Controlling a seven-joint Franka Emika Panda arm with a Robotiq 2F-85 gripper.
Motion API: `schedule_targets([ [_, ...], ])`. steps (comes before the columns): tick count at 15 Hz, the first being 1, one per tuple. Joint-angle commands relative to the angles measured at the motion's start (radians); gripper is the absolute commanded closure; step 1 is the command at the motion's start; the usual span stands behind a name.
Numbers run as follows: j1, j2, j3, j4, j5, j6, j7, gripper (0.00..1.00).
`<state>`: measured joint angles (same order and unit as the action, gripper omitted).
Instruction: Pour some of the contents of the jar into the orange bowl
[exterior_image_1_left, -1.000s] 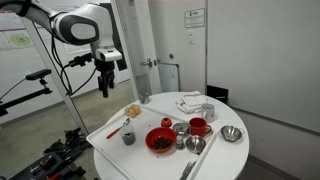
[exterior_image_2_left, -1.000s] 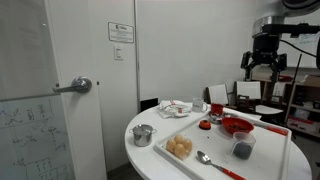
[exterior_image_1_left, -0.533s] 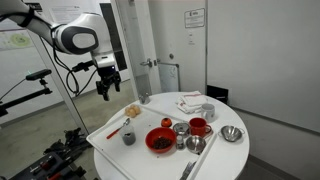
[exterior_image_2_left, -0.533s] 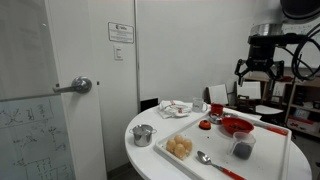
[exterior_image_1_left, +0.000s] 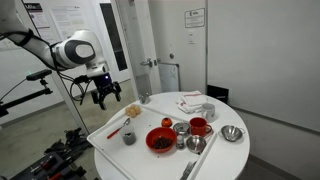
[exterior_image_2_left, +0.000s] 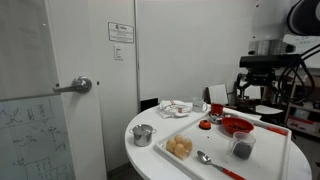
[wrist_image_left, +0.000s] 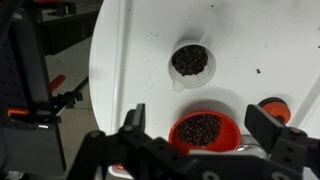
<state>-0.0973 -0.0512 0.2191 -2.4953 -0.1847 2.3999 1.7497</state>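
Observation:
The jar's clear handle (exterior_image_1_left: 127, 122) (wrist_image_left: 205, 39) is on the side away from the red bowl. My gripper will go there next and close on it.
The jar (exterior_image_1_left: 128, 137) is small, greyish and see-through with dark contents. It stands on the white tray (exterior_image_1_left: 112, 128), and shows in an exterior view (exterior_image_2_left: 241, 148) and in the wrist view (wrist_image_left: 190, 61). The small orange thing with the black base (exterior_image_1_left: 167, 124) sits beside the larger red bowl (exterior_image_1_left: 159, 140); part of it shows at the right of the wrist view (wrist_image_left: 272, 106). My gripper (exterior_image_1_left: 104, 93) hangs open and empty above the tray's edge, well above the jar. It also shows in an exterior view (exterior_image_2_left: 262, 88) and in the wrist view (wrist_image_left: 203, 125).
The red bowl of dark beans (wrist_image_left: 203, 131) lies under the jaws. A red mug (exterior_image_1_left: 198, 127), steel cups (exterior_image_1_left: 180, 128), a steel bowl (exterior_image_1_left: 232, 134) and a carton of eggs (exterior_image_1_left: 134, 111) crowd the round table. A steel pot (exterior_image_2_left: 143, 135) and a spoon (exterior_image_2_left: 205, 158) are nearby.
The gripper has come down toward the table over the last second, staying open. Nothing on the table has moved.

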Motion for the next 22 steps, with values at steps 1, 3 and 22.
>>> schedule_targets([
  [1,0.093,0.088,-0.035,0.049,0.036,0.012,0.026,0.00],
  [3,0.110,0.049,-0.059,0.016,0.010,0.001,0.032,0.00],
  [22,0.223,0.421,-0.181,0.262,0.044,-0.095,0.205,0.00],
])
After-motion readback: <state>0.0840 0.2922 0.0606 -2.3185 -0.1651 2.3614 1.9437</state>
